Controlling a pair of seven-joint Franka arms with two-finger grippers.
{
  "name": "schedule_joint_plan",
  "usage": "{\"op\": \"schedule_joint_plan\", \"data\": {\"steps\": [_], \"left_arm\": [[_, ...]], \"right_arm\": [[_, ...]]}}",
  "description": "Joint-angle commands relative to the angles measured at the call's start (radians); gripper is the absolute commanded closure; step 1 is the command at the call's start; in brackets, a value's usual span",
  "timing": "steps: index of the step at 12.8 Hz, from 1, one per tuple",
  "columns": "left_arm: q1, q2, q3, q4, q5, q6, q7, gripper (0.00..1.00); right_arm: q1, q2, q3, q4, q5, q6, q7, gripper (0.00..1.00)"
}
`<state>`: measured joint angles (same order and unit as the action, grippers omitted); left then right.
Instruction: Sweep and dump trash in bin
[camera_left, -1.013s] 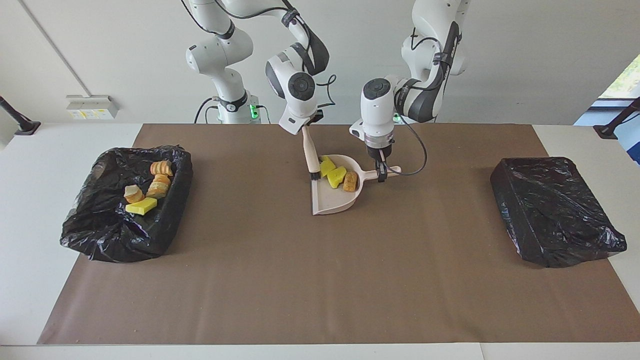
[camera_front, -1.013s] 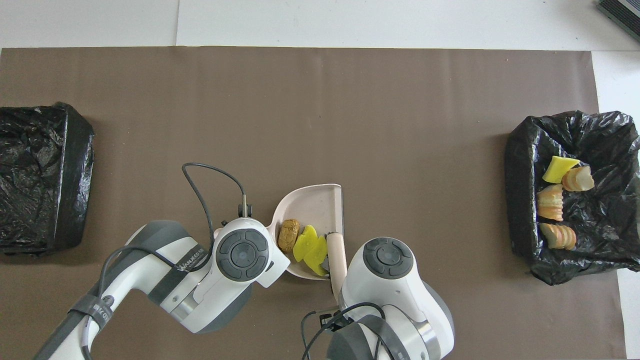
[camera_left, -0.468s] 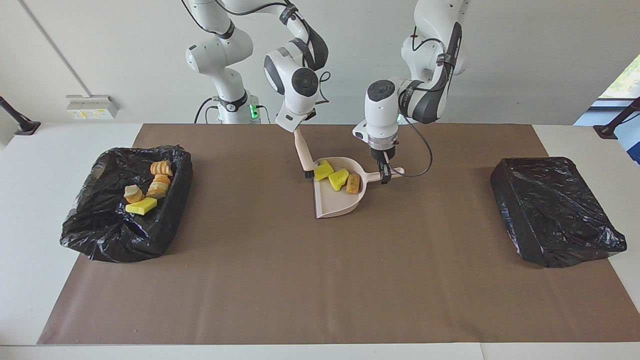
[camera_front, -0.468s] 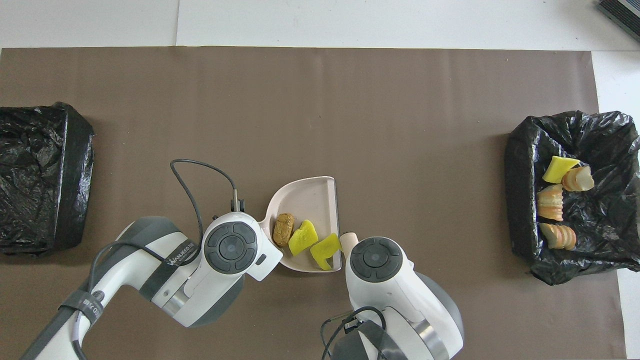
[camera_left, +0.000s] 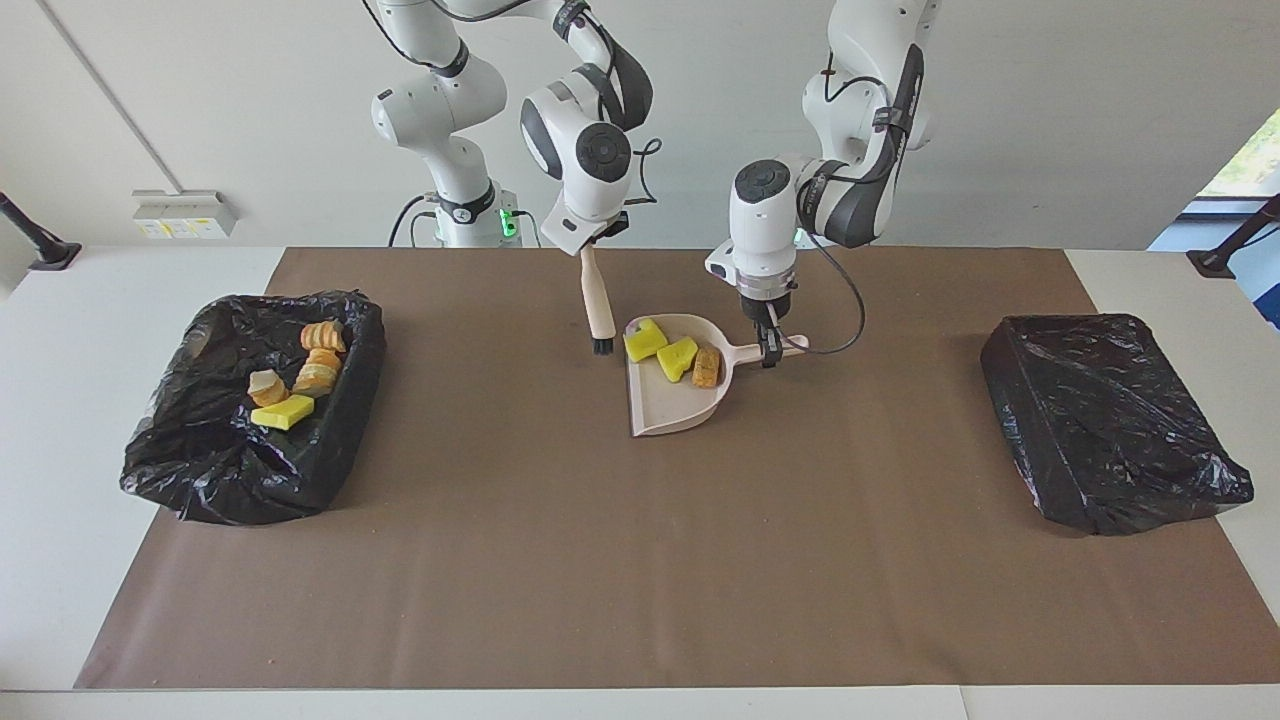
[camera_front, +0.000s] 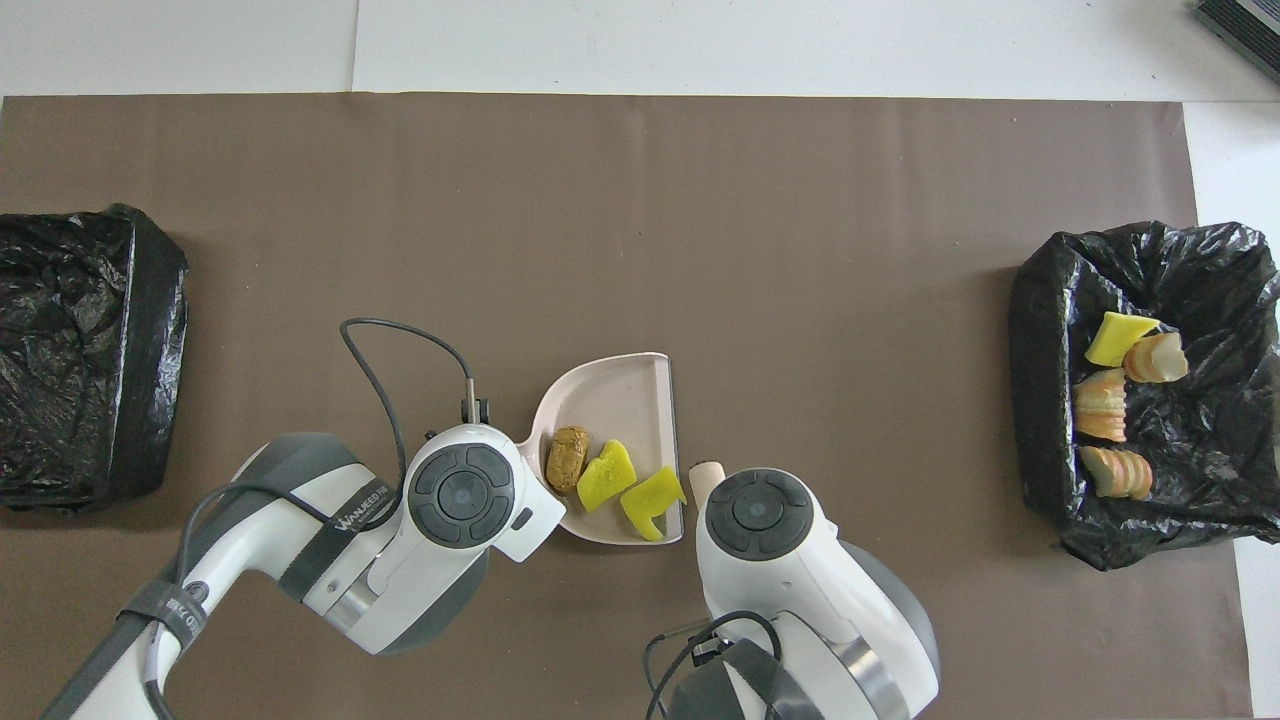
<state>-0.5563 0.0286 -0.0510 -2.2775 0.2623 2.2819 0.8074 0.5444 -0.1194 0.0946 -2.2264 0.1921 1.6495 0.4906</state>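
The beige brush will go down from my right gripper onto the brown mat (camera_front: 709, 568) by the pink dustpan's near corner.
A pink dustpan (camera_left: 672, 400) (camera_front: 625, 395) sits on the brown mat near the robots. It carries trash: two yellow sponge bits (camera_left: 645, 340) (camera_front: 604, 477) and a brown lump (camera_left: 706, 367) (camera_front: 567, 458). My left gripper (camera_left: 768, 345) is shut on the pan's handle. My right gripper (camera_left: 592, 240) is shut on a beige brush (camera_left: 598, 300) that hangs upright beside the pan, its bristles just above the mat. Only the tip of the brush (camera_front: 705, 470) shows in the overhead view, where both grippers are hidden under their wrists. The open bin (camera_left: 350, 420) (camera_front: 1035, 420) holds more scraps.
The open black-lined bin stands at the right arm's end of the table, with a yellow sponge piece and tan slices inside. A second black-wrapped bin (camera_left: 1110, 420) (camera_front: 80, 350) stands at the left arm's end. The brown mat (camera_left: 640, 560) covers the middle.
My right gripper has lifted the brush out of the dustpan and swung it upright, toward the right arm's end. The sponge bits slid a little inside the pan, which shifted slightly.
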Motion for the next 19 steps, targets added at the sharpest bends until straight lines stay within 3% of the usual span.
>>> {"op": "schedule_joint_plan", "data": {"steps": [1, 4, 11, 19], "left_arm": [[0.012, -0.009, -0.001, -0.022, 0.021, 0.028, 0.003, 1.0], [0.015, -0.007, -0.001, -0.019, 0.021, 0.028, 0.007, 1.0], [0.033, 0.01, 0.0, 0.012, 0.022, 0.028, 0.035, 1.0], [0.297, -0.047, 0.0, 0.064, 0.021, 0.016, 0.395, 1.0]], "right_arm": [[-0.029, -0.049, 0.008, -0.03, 0.001, 0.018, 0.063, 1.0], [-0.027, -0.095, 0.01, -0.116, 0.035, 0.123, 0.083, 1.0], [-0.029, -0.1, 0.008, -0.131, 0.076, 0.145, 0.063, 1.0], [0.038, -0.06, 0.013, -0.191, 0.134, 0.289, 0.089, 1.0]]}}
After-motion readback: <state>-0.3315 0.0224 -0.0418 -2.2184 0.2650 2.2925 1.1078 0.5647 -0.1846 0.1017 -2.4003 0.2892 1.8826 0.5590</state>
